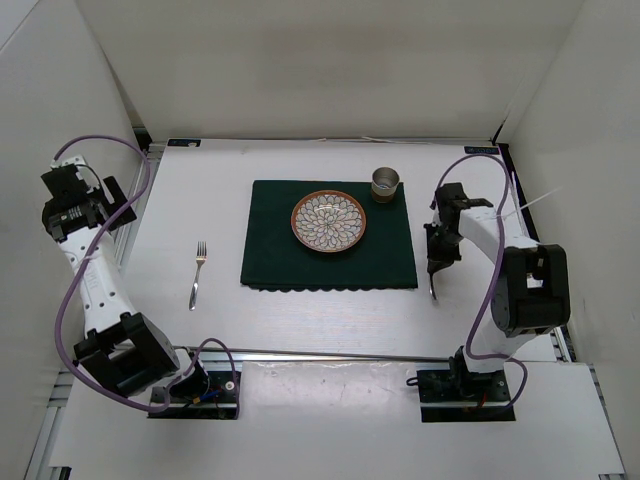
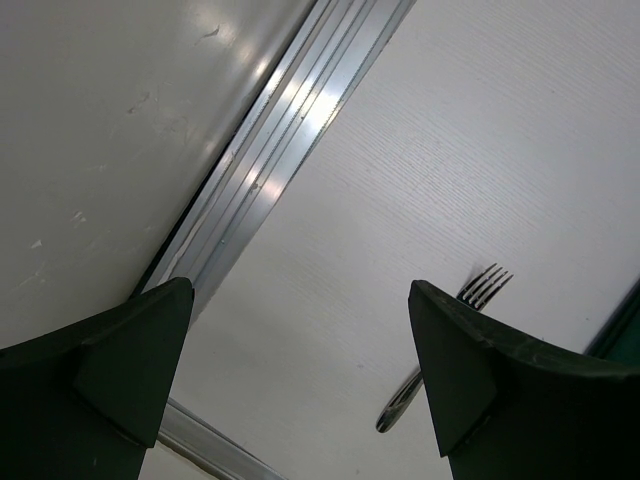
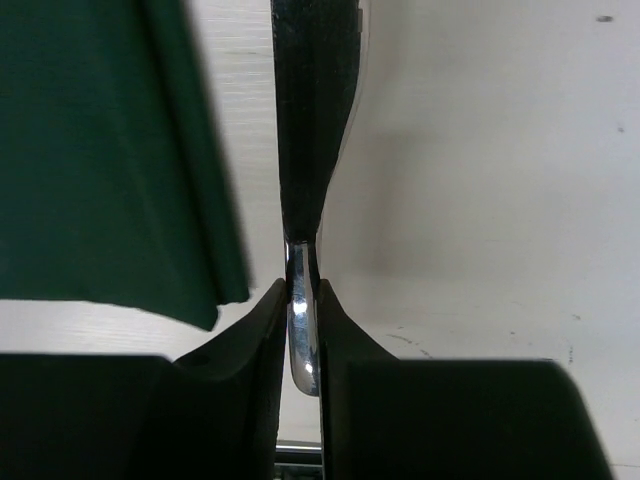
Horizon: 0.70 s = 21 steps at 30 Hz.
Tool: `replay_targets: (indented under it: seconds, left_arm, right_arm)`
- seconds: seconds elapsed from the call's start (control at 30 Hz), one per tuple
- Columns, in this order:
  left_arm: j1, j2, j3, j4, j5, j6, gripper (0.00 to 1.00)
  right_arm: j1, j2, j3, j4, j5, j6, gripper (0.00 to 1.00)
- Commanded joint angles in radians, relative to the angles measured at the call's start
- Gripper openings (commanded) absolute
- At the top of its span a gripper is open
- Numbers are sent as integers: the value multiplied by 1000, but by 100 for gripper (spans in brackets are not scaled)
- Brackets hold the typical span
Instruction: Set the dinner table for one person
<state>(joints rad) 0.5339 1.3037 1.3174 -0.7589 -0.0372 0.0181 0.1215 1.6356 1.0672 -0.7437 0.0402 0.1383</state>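
The robot's right gripper will release the shiny cutlery on the dark green placemat point(image 1: 387, 246) beside the plate, below the cup.
The dinner table point(image 1: 200, 180) is a large white tabletop. On it lies a dark green placemat point(image 1: 328, 235) with a patterned plate point(image 1: 329, 221) in its middle and a small metal cup point(image 1: 386, 183) at its far right corner. A fork point(image 1: 198, 274) lies left of the mat; the left wrist view shows it too point(image 2: 482, 287). My right gripper point(image 1: 437, 262) point(image 3: 300, 290) is shut on the handle end of a shiny piece of cutlery point(image 3: 303, 265), just right of the mat point(image 3: 100, 150). I cannot tell whether it is a knife or a spoon. My left gripper point(image 1: 112, 208) point(image 2: 300, 290) is open and empty by the table's left edge.
An aluminium rail point(image 2: 270, 150) runs along the table's left edge, with a white wall point(image 2: 90, 120) beyond it. White walls enclose the back and both sides. A thin metal bar point(image 1: 330, 353) crosses the near edge in front of the arm bases.
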Motion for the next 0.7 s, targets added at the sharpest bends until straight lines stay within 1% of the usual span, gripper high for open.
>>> replay_targets:
  seconds: [0.0, 0.17, 0.37, 0.53, 0.67]
  left_arm:
    - [5, -63, 16, -2, 14, -6, 100]
    - [5, -72, -3, 7, 5, 3, 100]
    - [5, -81, -12, 7, 5, 3, 100]
    - [5, -99, -21, 7, -4, 13, 100]
    - [5, -100, -21, 7, -4, 22, 100]
  right_arm:
    - [23, -33, 63, -46, -61, 50, 0]
    - [72, 0, 108, -68, -100, 69, 0]
    - [156, 53, 195, -77, -160, 135, 0]
    - [165, 137, 275, -77, -195, 207, 0]
    - [185, 191, 336, -77, -211, 231, 0]
